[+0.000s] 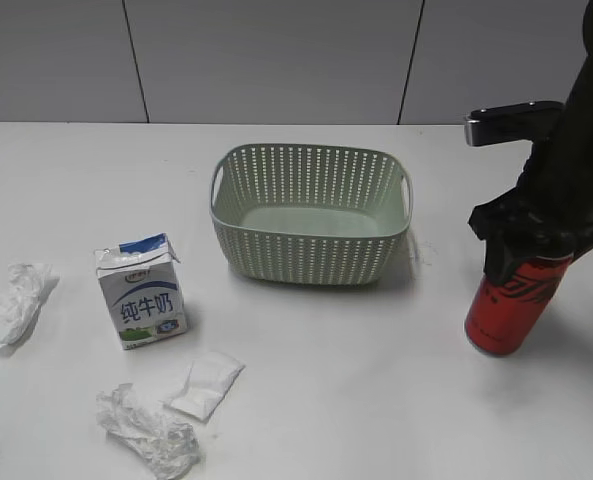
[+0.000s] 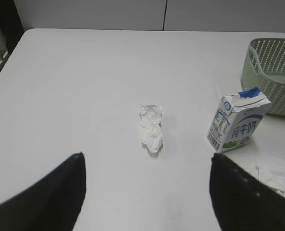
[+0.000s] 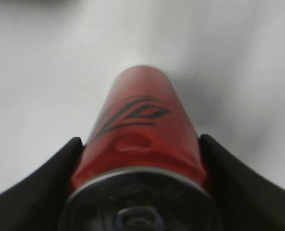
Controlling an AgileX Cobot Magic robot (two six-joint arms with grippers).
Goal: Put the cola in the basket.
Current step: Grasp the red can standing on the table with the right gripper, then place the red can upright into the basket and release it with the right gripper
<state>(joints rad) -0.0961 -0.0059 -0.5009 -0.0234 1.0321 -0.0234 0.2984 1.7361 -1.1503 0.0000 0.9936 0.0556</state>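
Observation:
The cola will be set down upright by my right gripper around the middle of the pale green basket's bottom (image 1: 318, 234).
The cola (image 1: 501, 315) is a red can with black lettering, held tilted just above the white table at the right, to the right of the basket. My right gripper (image 1: 521, 255) is shut on its upper part. In the right wrist view the two black fingers (image 3: 140, 142) press both sides of the cola (image 3: 137, 115) just below its silver top. The pale green perforated basket (image 1: 311, 255) stands empty at the middle back and also shows in the left wrist view (image 2: 272, 82). My left gripper (image 2: 147, 156) is open and empty above the table at the left.
A white-and-blue milk carton (image 1: 143, 292) stands left of the basket and shows in the left wrist view (image 2: 236, 122). Crumpled paper lies at the far left (image 1: 21, 300) and front left (image 1: 151, 430), with a folded tissue (image 1: 208, 382) just right of the front one.

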